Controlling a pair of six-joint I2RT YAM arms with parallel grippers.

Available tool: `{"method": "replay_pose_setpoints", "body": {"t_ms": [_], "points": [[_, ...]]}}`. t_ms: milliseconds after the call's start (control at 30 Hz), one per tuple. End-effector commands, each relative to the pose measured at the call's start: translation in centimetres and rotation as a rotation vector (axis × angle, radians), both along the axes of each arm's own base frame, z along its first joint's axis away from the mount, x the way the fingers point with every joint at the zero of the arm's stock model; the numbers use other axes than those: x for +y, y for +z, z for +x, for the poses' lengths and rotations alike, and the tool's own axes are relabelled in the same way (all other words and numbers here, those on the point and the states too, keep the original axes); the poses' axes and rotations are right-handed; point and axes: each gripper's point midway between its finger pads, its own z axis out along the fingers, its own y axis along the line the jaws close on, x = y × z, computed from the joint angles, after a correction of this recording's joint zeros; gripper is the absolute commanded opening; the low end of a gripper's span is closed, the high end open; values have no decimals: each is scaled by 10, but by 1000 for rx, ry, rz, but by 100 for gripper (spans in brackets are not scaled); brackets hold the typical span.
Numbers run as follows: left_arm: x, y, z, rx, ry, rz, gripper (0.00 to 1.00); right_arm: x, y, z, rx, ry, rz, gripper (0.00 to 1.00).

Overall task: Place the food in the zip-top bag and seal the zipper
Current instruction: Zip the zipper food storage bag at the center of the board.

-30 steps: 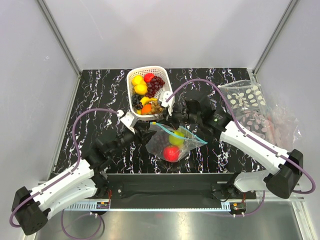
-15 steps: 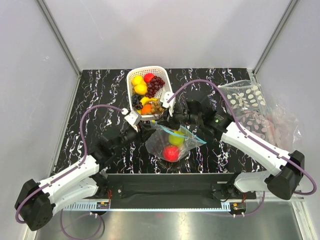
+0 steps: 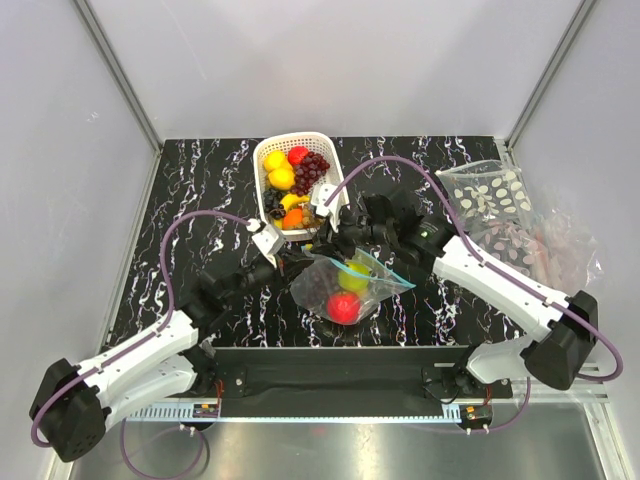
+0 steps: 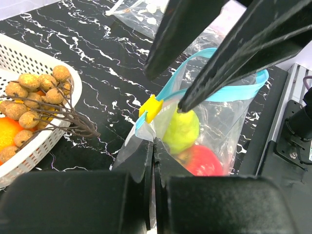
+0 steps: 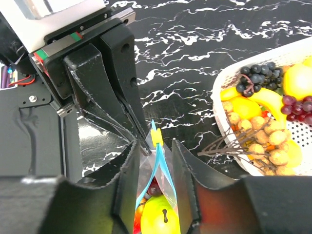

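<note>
My right gripper should reach further and pinch the slider's whole body [image 5: 157, 138] before it seals the zipper, because the yellow slider sticks out past its open fingertips.
The clear zip-top bag [image 3: 372, 290] lies in the middle of the table, holding a red apple [image 3: 343, 307], a green fruit [image 3: 351, 278] and dark grapes [image 3: 319, 288]. Its teal zipper [image 3: 378, 267] runs along the top edge, with a yellow slider [image 4: 150, 107] at the left end. My left gripper [image 4: 154, 146] is shut on the bag's film just below the slider. My right gripper [image 5: 153, 148] is open and straddles the zipper [image 5: 162, 168] near the slider, one finger on each side. The green fruit [image 5: 161, 217] shows between its fingers [image 5: 127, 180].
A white slotted basket [image 3: 262, 160] with more toy fruit stands behind the bag, and a brown longan bunch [image 4: 34, 90] hangs over its rim. A clear bag patterned with white ovals [image 3: 490, 195] and other plastic bags [image 3: 555, 250] lie at the right edge.
My left gripper has moved in to the bag's left end and shut on the film. My right gripper has opened and let go of the zipper, staying over it.
</note>
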Motion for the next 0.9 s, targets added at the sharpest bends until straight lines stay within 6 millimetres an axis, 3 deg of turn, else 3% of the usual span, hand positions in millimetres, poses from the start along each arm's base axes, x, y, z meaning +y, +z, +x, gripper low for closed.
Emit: {"method": "replay_pose_setpoints", "body": {"t_ms": [0,133,300,333,467,533,567,667,867], "points": [[-2,41,0,-126,-20,-81,0,6,20,0,-34,54,29,40],[-2,42,0,-126,-21,-82,0,9,12,1,-3,62,4,40],[-4,43,-1,-123,-34,-79,0,12,9,2,10,63,9,34],[-5,43,-2,-122,-37,-80,0,13,10,1,7,69,14,29],[-5,42,-1,-121,-37,-75,0,17,8,0,29,82,13,28],[-4,42,-1,-122,-34,-76,0,17,6,1,37,80,6,22],[-3,42,0,-120,-25,-76,0,17,6,2,36,75,7,13],[-1,41,3,-108,0,-78,0,16,5,1,40,75,3,0],[8,40,10,-97,72,-83,0,9,-3,0,68,39,-14,0]]}}
